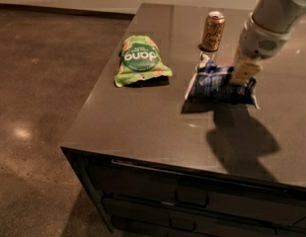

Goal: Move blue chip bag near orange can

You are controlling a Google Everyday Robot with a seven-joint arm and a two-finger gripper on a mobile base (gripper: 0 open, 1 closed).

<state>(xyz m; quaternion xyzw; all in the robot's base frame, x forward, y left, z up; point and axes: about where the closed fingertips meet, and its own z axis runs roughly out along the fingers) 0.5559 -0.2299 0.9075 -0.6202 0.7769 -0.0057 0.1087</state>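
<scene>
Next, I need to carry the blue chip bag over the table [217, 52] to the orange can; it's too early to open my gripper, which should set the bag free only once it is close against the front of the can.
The blue chip bag [216, 82] is crumpled dark navy foil with white edges, and sits just in front of the orange can [213, 31] on the dark table [143, 127]. The can stands upright near the table's far edge. My gripper [242, 77] comes down from the upper right and is shut on the bag's right part. The bag casts a shadow beneath it and looks slightly raised. A small gap separates the bag's top left corner from the can.
A green "dang" bag [140, 60] with orange-pink edges lies flat to the left of the blue bag. The table's left edge and front edge drop to a brown floor [39, 107]. Drawers [192, 199] run below the front edge.
</scene>
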